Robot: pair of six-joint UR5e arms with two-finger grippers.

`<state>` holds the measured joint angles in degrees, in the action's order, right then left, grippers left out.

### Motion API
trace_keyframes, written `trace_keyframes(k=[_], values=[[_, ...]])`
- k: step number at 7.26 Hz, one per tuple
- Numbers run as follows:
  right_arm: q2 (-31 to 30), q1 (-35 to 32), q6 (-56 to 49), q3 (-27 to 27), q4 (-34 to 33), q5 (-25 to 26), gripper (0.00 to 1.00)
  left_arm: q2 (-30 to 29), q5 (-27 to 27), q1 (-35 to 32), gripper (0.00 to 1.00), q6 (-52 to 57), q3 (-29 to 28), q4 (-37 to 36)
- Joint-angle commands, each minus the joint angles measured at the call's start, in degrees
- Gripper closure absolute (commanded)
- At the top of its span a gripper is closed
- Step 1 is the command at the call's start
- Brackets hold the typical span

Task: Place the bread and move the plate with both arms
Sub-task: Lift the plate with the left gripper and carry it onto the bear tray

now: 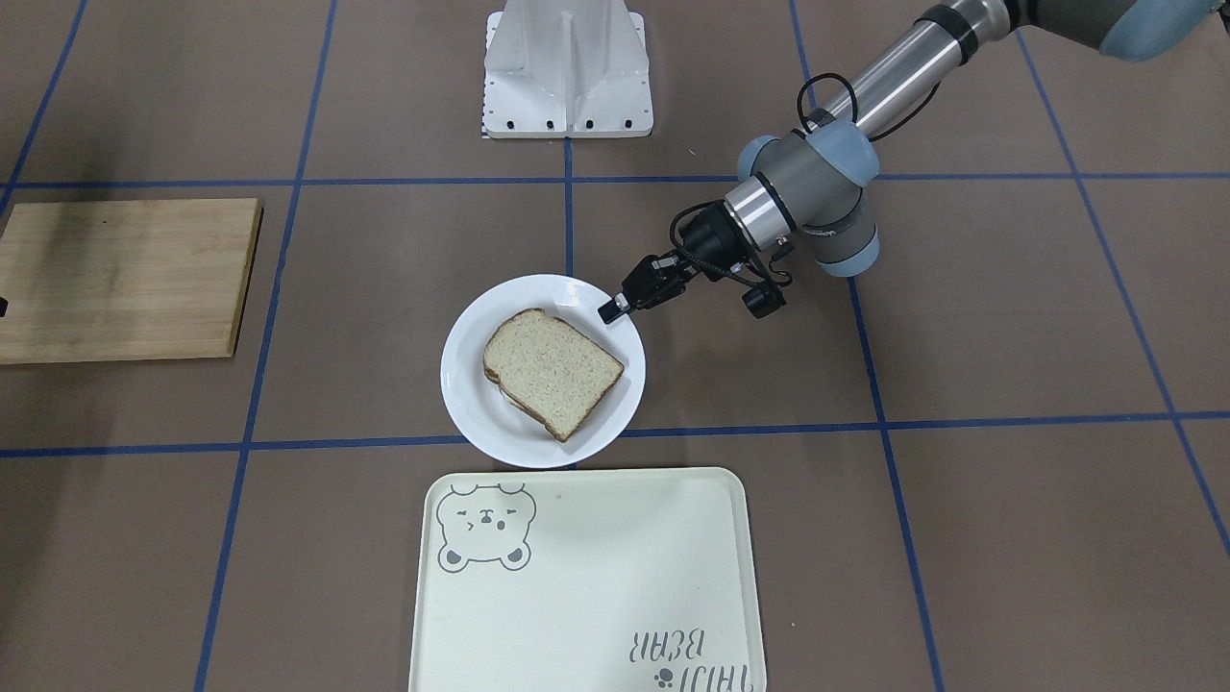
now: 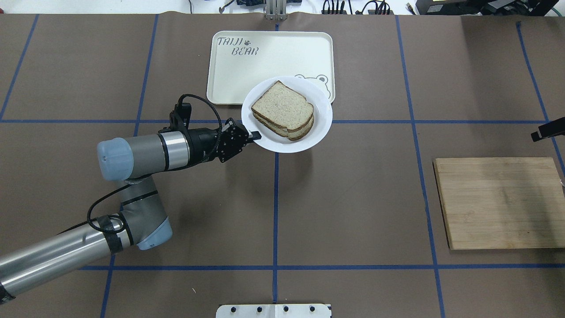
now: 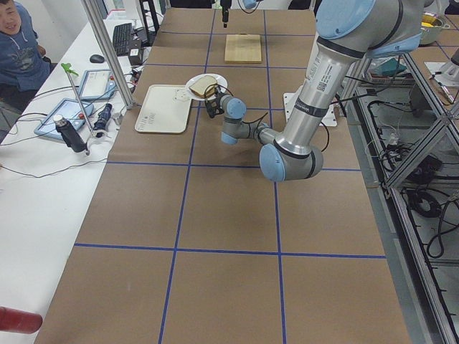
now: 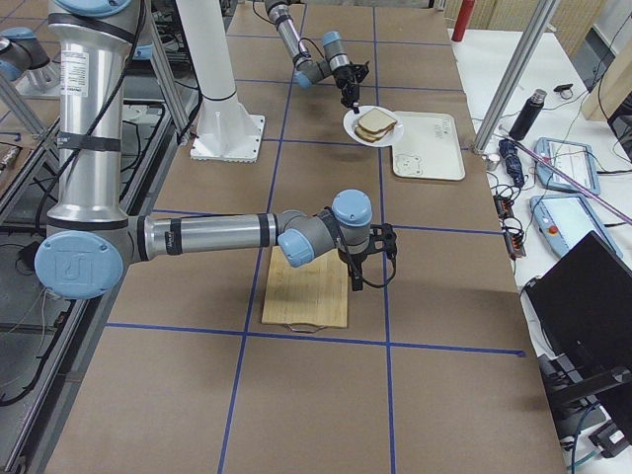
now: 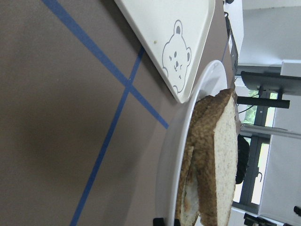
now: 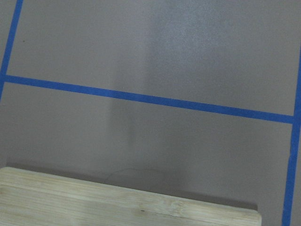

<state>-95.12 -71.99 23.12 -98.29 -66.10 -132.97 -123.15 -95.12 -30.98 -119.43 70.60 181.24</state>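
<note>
Next, my left gripper sets the white plate down and lets go of it on the cream tray [image 1: 588,575], in the spot between the bear drawing and the lettering.
The white plate [image 2: 321,129] carries the bread [image 2: 282,108], a plain slice lying on top of a second slice. My left gripper [image 2: 254,136] is shut on the plate's near-left rim and holds it a little above the table, at the tray's near corner. In the front view the left gripper [image 1: 612,308] pinches the plate [image 1: 473,386] beside the bread [image 1: 553,370]. The left wrist view shows the plate's rim [image 5: 188,122] and the bread [image 5: 216,160] edge-on. My right gripper [image 2: 536,136] hovers beyond the cutting board's far right corner; it is fully open.
A cream tray with a bear drawing [image 2: 247,75] lies just beyond the plate. A wooden cutting board [image 2: 499,203] lies at the right. The white pedestal [image 1: 567,67] stands at the robot's side of the table. Blue tape lines cross the brown table.
</note>
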Motion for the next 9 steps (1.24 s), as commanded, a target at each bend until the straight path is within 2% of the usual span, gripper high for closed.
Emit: trace_keyframes(k=[1,2,3,5,9], values=[[-0.1,-0.3,0.0,-0.2,0.0,0.1,0.00,-4.1,4.2,-2.5,1.00,-2.6,-8.0,-0.4],[-0.4,-0.3,0.0,-0.5,0.0,0.1,0.00,-7.2,6.1,-3.2,1.00,-2.9,-12.6,-1.1],[-0.6,-0.2,0.0,-0.5,0.0,0.3,0.00,-11.6,10.9,-3.1,1.00,-7.8,-17.1,-4.1],[-0.6,-0.2,0.0,-0.5,0.0,0.5,0.00,-13.8,11.9,-3.6,1.00,-8.9,-21.4,-6.2],[-0.7,-0.2,0.0,-0.4,0.0,0.6,0.00,-16.1,12.7,-3.6,1.00,-8.9,-24.5,-6.3]])
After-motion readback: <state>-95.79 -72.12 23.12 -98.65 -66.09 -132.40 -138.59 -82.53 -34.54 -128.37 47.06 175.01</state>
